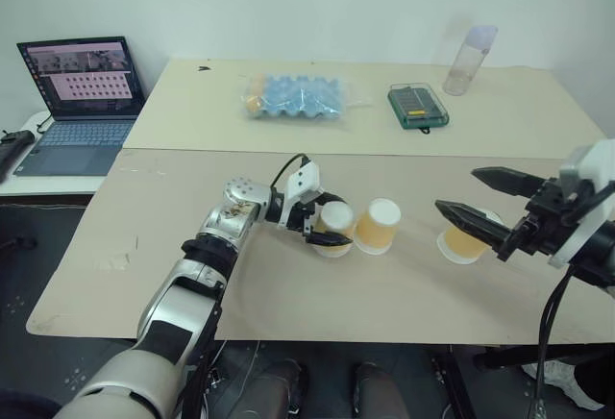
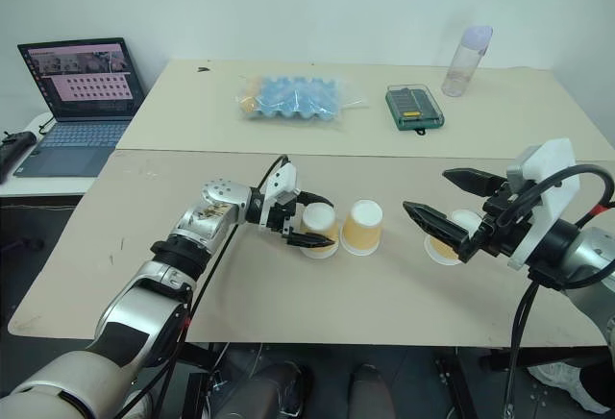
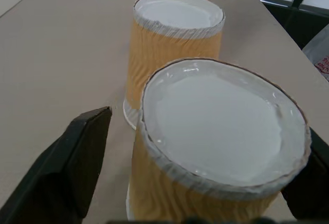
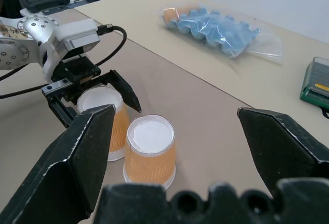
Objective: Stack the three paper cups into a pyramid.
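Note:
Next, I grip the sides of the third paper cup [image 1: 468,242] with my right gripper, apart from the side-by-side pair.
Two of the paper cups stand upside down side by side mid-table, yellow-orange with white bases up: the left one [image 1: 335,227] and its neighbour [image 1: 377,226]. My left gripper [image 1: 336,219] is open, with one black finger [image 3: 77,157] clearly apart from that left cup [image 3: 221,147], which stands on the table between the fingers. The third cup [image 1: 463,243] sits further right, partly hidden behind a finger of my right gripper [image 1: 457,190]. That gripper hovers wide open above the table, holding nothing.
On the far table lie a bagged blue egg tray [image 1: 293,97], a green case [image 1: 417,106] and a clear bottle [image 1: 468,59]. A laptop [image 1: 82,92] stands open at the far left. The table's front edge [image 1: 288,332] runs well below the cups.

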`<state>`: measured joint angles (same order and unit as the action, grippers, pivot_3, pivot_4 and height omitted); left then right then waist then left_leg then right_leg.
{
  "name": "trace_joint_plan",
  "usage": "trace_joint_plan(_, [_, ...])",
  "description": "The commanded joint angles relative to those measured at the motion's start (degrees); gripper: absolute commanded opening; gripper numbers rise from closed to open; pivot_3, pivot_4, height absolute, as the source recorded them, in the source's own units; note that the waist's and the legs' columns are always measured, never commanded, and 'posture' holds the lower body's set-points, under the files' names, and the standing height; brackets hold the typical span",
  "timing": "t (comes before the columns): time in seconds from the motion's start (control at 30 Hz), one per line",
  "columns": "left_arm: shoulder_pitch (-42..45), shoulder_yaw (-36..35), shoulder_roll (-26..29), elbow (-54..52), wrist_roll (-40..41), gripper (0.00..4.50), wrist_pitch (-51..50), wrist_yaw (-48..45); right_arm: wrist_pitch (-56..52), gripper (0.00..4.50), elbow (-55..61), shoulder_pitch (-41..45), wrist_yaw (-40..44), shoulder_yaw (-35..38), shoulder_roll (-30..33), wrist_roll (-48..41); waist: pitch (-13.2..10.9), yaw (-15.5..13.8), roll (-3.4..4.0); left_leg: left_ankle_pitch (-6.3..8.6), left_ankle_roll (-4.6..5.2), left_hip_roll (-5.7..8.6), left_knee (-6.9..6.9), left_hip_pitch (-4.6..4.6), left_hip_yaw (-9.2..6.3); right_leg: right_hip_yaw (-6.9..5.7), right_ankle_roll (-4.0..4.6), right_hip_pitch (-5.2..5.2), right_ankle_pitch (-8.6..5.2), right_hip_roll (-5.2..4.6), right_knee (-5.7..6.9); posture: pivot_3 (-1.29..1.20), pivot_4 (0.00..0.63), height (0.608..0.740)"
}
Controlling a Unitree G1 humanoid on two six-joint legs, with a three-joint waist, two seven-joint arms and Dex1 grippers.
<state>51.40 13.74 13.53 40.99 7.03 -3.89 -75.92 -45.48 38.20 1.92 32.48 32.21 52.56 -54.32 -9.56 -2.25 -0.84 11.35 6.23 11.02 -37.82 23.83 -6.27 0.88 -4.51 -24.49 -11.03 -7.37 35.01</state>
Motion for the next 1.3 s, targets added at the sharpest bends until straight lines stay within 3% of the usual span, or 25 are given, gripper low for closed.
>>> trace_joint_plan(0.03, [0.89,-1.0,0.03,-1.61,1.06,4.47,-0.25,-0.83,0.63,4.5,0.65,0.87,0.13,1.74,0.99,-0.45,0.0,0.0,0.0,0.0,0.0,0.0,0.0,0.0,0.0,0.0,0.0,0.0,0.0,0.0,0.0,0.0,0.15,0.74])
trace_joint_plan(0.5, [-1.25,-2.79,8.87,-20.19,5.59,4.47,-9.95,-5.52,0.94,4.5,-0.28,2.06,0.55,-0.03,0.81,0.2,0.0,0.16,0.01,0.0,-0.01,-0.01,0.0,0.0,0.0,0.02,0.0,-0.15,0.0,0.04,0.02,0.0,0.15,0.74])
trace_joint_plan(0.67, [-0.3,-4.99,13.08,-29.56,11.66,4.47,-19.33,-7.2,0.85,4.5,-0.93,1.26,1.29,0.0,1.43,1.66,-0.01,0.01,0.0,-0.01,-0.01,0.0,0.0,0.0,0.0,0.01,0.0,-0.15,0.0,0.04,0.02,0.0,0.15,0.74])
trace_joint_plan(0.8, [1.17,-7.91,17.09,-35.52,18.19,4.47,-28.73,-7.99,1.12,4.5,-3.21,-3.65,4.21,4.5,2.7,5.1,-0.01,0.02,0.02,0.0,-0.01,-0.02,0.01,0.0,-0.01,0.01,0.01,-0.21,0.0,0.1,0.04,0.0,0.15,0.74])
trace_joint_plan(0.93, [0.84,-7.87,18.79,-37.4,19.68,4.47,-30.75,-7.41,1.95,4.5,-4.57,-6.73,6.39,7.94,2.74,7.01,0.01,0.0,0.04,-0.03,-0.06,-0.02,0.01,-0.02,0.01,0.05,0.02,-0.21,-0.01,0.12,0.06,0.0,0.15,0.74])
trace_joint_plan(1.07, [-0.53,-7.66,20.58,-38.71,19.28,4.47,-31.17,-6.67,1.0,4.5,-5.24,-17.59,10.49,19.13,1.43,11.82,0.0,-0.42,0.06,-0.09,-0.15,-0.05,0.02,-0.02,-0.04,0.02,0.06,-0.16,0.02,0.14,0.09,0.0,0.15,0.74])
trace_joint_plan(1.3, [-1.09,-7.61,21.37,-40.61,20.66,4.47,-32.4,-5.4,2.35,4.5,-2.91,-22.92,6.52,15.38,-4.55,15.56,0.0,0.31,0.07,-0.11,-0.2,-0.21,0.02,-0.12,-0.01,0.09,0.14,0.04,0.08,0.28,0.08,0.0,0.15,0.74])
